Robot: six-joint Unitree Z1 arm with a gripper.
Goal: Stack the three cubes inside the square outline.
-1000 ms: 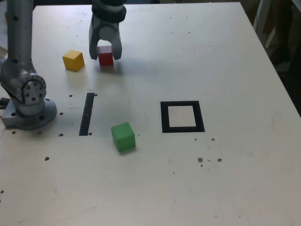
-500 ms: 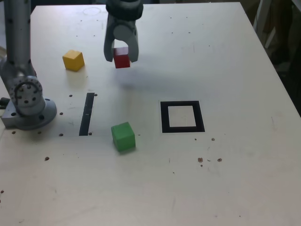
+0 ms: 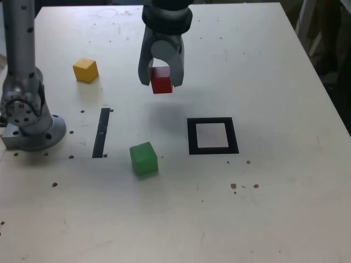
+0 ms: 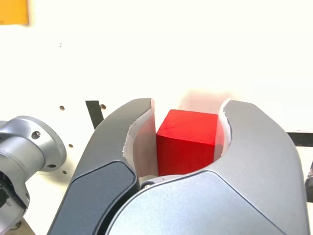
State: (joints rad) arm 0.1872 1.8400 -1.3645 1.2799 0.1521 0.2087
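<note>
The robot's gripper needs to release the red cube on the pale centre of the black square outline (image 3: 210,133).
My gripper (image 3: 161,82) is shut on the red cube (image 3: 162,81) and holds it in the air above the table, between the yellow cube (image 3: 85,70) and the square outline (image 3: 212,136). In the wrist view the red cube (image 4: 187,141) sits squeezed between both grey fingers (image 4: 122,142). The yellow cube rests on the table at the exterior view's left. Nearer the front, to the left of the square outline in the exterior view, stands the green cube (image 3: 143,159). The outline's pale centre holds nothing.
The arm's grey base (image 3: 30,123) stands at the exterior view's left edge. A straight black strip (image 3: 101,132) lies between the base and the green cube. Dark specks dot the white table (image 3: 263,208). The table's right edge borders dark clutter.
The gripper has lifted the red cube off the table near the yellow cube and carried it toward the exterior view's right and front, closer to the square outline.
</note>
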